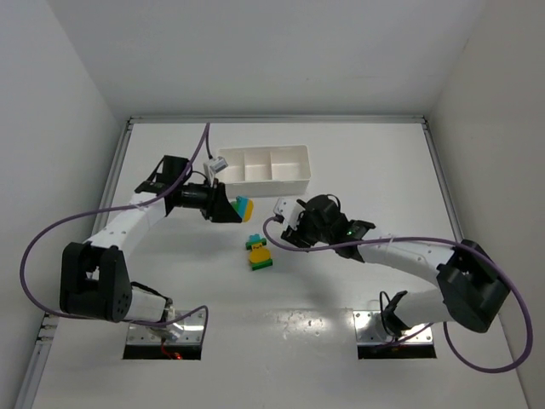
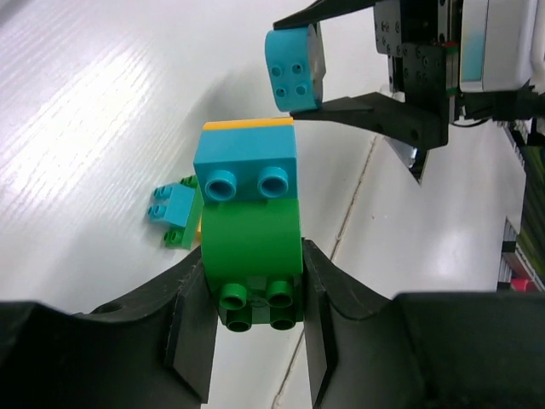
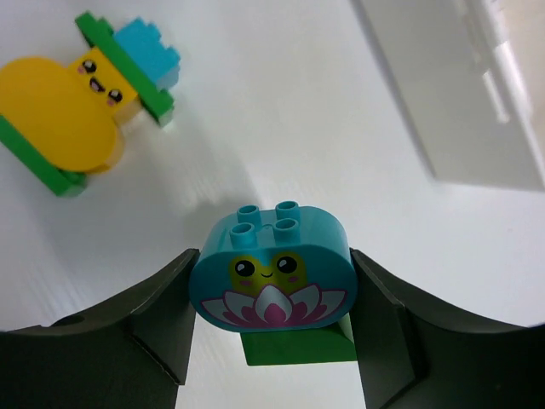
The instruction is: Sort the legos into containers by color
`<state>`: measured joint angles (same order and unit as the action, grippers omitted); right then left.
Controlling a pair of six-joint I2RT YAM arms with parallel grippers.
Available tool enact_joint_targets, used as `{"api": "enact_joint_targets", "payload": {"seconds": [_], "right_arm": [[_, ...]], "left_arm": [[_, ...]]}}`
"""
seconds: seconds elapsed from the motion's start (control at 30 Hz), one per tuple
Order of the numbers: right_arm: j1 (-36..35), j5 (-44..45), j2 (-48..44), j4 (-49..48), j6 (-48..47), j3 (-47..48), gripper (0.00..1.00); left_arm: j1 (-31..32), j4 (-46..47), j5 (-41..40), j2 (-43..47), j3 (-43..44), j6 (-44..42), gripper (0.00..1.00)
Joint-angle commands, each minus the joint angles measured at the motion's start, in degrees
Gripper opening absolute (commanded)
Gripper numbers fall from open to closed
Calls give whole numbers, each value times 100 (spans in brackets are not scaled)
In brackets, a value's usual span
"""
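Note:
Next, I let go of the green rounded lego, now held above the table, with my left gripper in the white tray's end compartment point(image 1: 237, 178), the one closest to that gripper.
My left gripper point(image 1: 232, 207) point(image 2: 253, 294) is shut on a green rounded lego point(image 2: 251, 251). A cyan lego point(image 2: 247, 166) and a yellow-orange one point(image 2: 247, 124) are stacked on it, and the stack is held above the table. My right gripper point(image 1: 285, 220) point(image 3: 272, 290) is shut on a cyan rounded lego with a frog face point(image 3: 271, 277); a green piece point(image 3: 298, 348) shows under it. A joined cluster of yellow, green and cyan legos point(image 1: 260, 253) point(image 3: 77, 111) lies on the table between the grippers. The white three-compartment tray point(image 1: 264, 181) stands behind them, its compartments showing nothing inside.
The tray's wall shows at the upper right of the right wrist view point(image 3: 460, 94). The right gripper with its cyan lego point(image 2: 292, 68) faces the left gripper at close range. Grey walls bound the table on three sides.

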<state>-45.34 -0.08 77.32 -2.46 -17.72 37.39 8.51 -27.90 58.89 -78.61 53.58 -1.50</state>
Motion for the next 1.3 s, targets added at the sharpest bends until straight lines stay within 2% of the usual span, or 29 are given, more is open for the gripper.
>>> {"api": "enact_joint_targets", "payload": {"seconds": [0.0, 0.03, 0.07, 0.17, 0.2, 0.3, 0.37, 0.47, 0.53, 0.63, 0.8, 1.17, 1.2, 1.27], "right_arm": [[95, -316, -86, 113, 267, 93, 0], [148, -500, 2, 227, 356, 172, 0], [148, -946, 107, 568, 435, 399, 7], [368, -1799, 581, 1245, 918, 952, 35], [481, -2125, 765, 1448, 1163, 1085, 48], [667, -2557, 889, 1450, 1559, 1472, 65], [807, -2935, 942, 1398, 1692, 1735, 71], [974, -3646, 1100, 1397, 1754, 2122, 75], [1158, -4365, 1337, 1467, 1876, 2403, 75], [1299, -5000, 1488, 1460, 2182, 2572, 75], [1467, -5861, 1637, 153, 3501, 2686, 75], [1467, -6628, 2393, -396, 4180, 3257, 76], [1467, -6628, 2445, -561, 4258, 3257, 74], [1467, -6742, 2499, -642, 4312, 3257, 58]], "left_arm": [[-60, -102, -44, 109, -102, -403, 0], [-60, -102, -45, 109, -102, -404, 0], [-60, -102, -45, 39, -102, -456, 0], [-60, -102, -106, 39, -102, -509, 0], [-60, -102, -106, 39, -102, -570, 0], [-60, -102, 43, 39, -102, -702, 0], [-60, -102, 367, -14, -164, -808, 0], [-60, -102, 658, -66, -225, -1001, 0], [-8, -154, 781, -128, -173, -1132, 0], [45, -496, 895, -365, 116, -1457, 0], [185, -813, 1124, -594, 372, -1739, 0], [581, -866, 1353, -902, 785, -1854, 0], [642, -866, 1353, -963, 785, -1854, 0], [643, -866, 1353, -1024, 917, -1854, 0]]}}
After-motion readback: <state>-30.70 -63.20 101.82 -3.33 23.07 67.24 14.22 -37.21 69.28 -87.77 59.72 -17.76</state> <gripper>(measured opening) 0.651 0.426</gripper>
